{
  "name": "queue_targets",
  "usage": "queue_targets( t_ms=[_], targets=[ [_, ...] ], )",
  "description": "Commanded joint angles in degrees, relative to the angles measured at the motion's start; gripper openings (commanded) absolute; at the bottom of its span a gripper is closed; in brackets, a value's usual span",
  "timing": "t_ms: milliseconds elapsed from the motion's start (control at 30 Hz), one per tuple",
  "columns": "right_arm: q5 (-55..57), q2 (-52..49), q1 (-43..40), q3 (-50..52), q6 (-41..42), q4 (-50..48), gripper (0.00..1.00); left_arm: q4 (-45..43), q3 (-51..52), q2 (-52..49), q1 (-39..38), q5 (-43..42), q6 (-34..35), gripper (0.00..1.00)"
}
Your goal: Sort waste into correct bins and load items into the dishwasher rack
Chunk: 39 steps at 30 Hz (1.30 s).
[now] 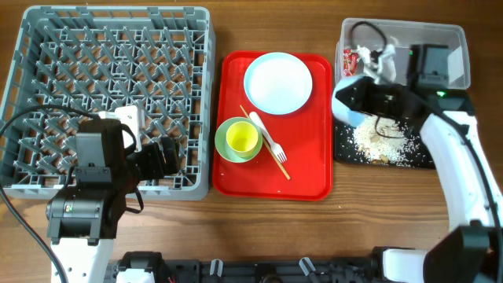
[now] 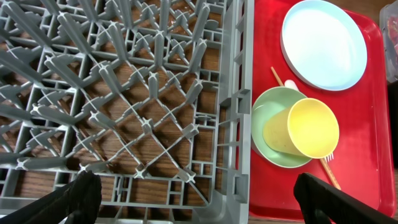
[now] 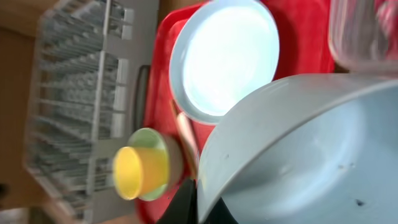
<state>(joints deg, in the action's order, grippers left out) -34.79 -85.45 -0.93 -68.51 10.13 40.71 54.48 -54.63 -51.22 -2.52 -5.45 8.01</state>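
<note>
My right gripper is going to release the white bowl so that it sits on top of the white plate point(image 1: 277, 82) point(image 3: 227, 59) on the red serving tray. The bowl is now tilted at the black tray's edge.
My right gripper point(image 1: 363, 93) is shut on the rim of the white bowl point(image 1: 346, 115) and holds it tilted at the left edge of the black tray point(image 1: 343, 149), where rice scraps point(image 1: 383, 144) lie. The bowl fills the right wrist view point(image 3: 298, 149), its rim pinched between my fingers point(image 3: 214, 202). The red-and-white wrapper point(image 1: 360, 59) lies in the clear tub point(image 1: 452, 35). My left gripper point(image 1: 169, 157) is open and empty over the front right corner of the grey dishwasher rack point(image 1: 110, 47); its fingers point(image 2: 202, 205) straddle the rack's edge point(image 2: 233, 124).
The red serving tray point(image 1: 314, 169) between rack and bins holds the white plate point(image 1: 277, 82), the pale green bowl point(image 1: 225, 145) with the yellow cup point(image 1: 243, 139) in it, the white fork point(image 1: 271, 138) and the wooden stick point(image 1: 283, 169).
</note>
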Motion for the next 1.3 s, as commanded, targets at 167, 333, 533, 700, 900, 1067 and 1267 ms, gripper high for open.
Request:
queue_targets(
  t_ms=[167,333,533,700,900,1067,1267],
  targets=[
    [23.4,0.9,17.9,-5.9,-7.4,-0.7,0.04,-0.2,-1.1,-0.2,-0.2,-0.5,0.1,1.0],
    [23.4,-3.3,19.7,-21.6,-8.1,8.4,0.04,-0.2,-1.1,-0.2,-0.2,-0.5,0.1,1.0],
    [24.5,-14.4,21.2,-24.8,-10.1,2.6,0.05,-0.2,-1.1,-0.2,-0.2,-0.5,0.1,1.0],
    [28.7,-19.4,23.2,-24.8,-3.1,4.6,0.04,-0.2,-1.1,-0.2,-0.2,-0.5,0.1,1.0],
    [-5.9,-16.7,10.8,-24.7,9.7,7.4,0.04,-0.2,-1.1,-0.2,-0.2,-0.5,0.1,1.0],
    [-25.6,-16.7,-0.9,-22.6,2.1,15.7,0.04,-0.2,-1.1,-0.2,-0.2,-0.5,0.1,1.0],
    [-34.5,-16.7,-13.7,-7.9,-6.5,16.6,0.04,-0.2,-1.1,-0.2,-0.2,-0.5,0.1,1.0]
  ],
)
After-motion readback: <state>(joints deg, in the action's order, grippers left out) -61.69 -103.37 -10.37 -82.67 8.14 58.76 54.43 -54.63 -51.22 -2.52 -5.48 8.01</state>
